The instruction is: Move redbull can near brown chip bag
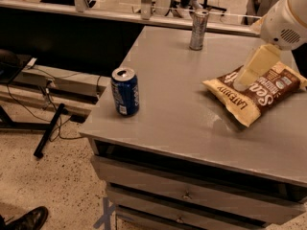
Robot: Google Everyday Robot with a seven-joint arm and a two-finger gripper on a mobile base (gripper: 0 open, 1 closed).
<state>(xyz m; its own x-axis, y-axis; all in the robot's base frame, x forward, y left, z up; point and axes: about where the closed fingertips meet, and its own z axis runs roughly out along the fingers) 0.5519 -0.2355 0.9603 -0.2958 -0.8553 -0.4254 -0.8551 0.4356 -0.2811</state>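
Next, I should grip the upper half (199, 21) of the redbull can, near the table's far edge.
The redbull can (198, 30), tall, slim and silver-grey, stands upright near the far edge of the grey table (177, 114). The brown chip bag (261, 98) with white "Sea Salt" lettering lies flat on the right side of the table, well in front of and to the right of the can. My gripper (245, 77) comes down from the white arm (288, 16) at the upper right and hangs over the bag's upper left part. It is far from the can and holds nothing that I can see.
A wider blue soda can (125, 91) stands upright near the table's left front edge. Drawers (187, 195) sit below the tabletop. A dark bench and cables (53, 85) lie to the left, and a black shoe (29, 218) is at the bottom left.
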